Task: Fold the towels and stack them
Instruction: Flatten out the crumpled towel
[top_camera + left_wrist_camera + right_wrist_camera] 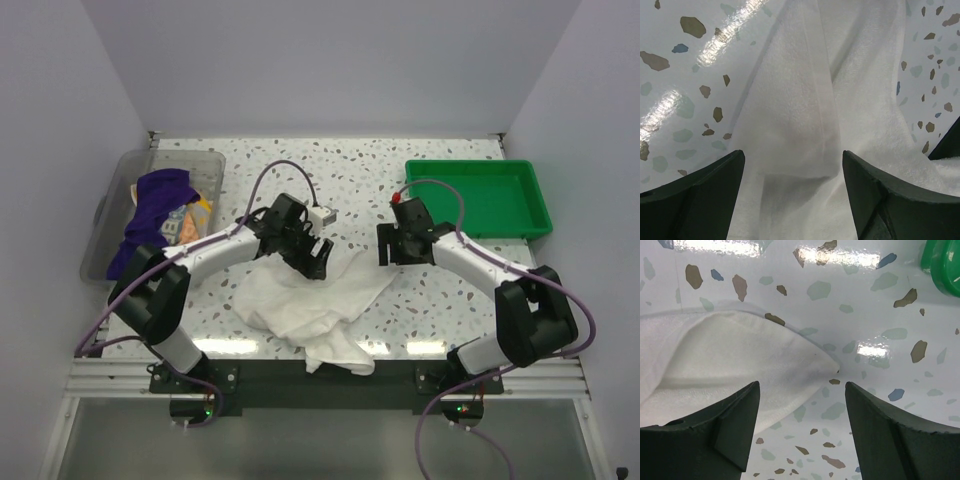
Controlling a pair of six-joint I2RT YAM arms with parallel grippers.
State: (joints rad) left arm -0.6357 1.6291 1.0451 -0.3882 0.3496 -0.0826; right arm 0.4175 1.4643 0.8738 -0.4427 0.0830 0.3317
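Note:
My left gripper straddles the white towel's folded flap's wide edge; I should shift, pinch the flap's corner (835, 173), then lift the towel.
The white towel (315, 300) lies crumpled at the table's near middle, one end hanging over the front edge. My left gripper (312, 258) is open just above its far edge; the left wrist view shows a folded ridge of the white towel (805, 120) between the spread fingers (705, 195). My right gripper (388, 248) is open beside the towel's right corner, which shows in the right wrist view (765, 365). The purple towel (150, 215) and the lettered towel (185, 220) lie in the clear bin (118, 180) at the left.
A green tray (480, 197) stands at the back right; its rim shows in the right wrist view (940, 265). White walls close the back and both sides. The speckled tabletop (350, 170) stretches between bin and tray.

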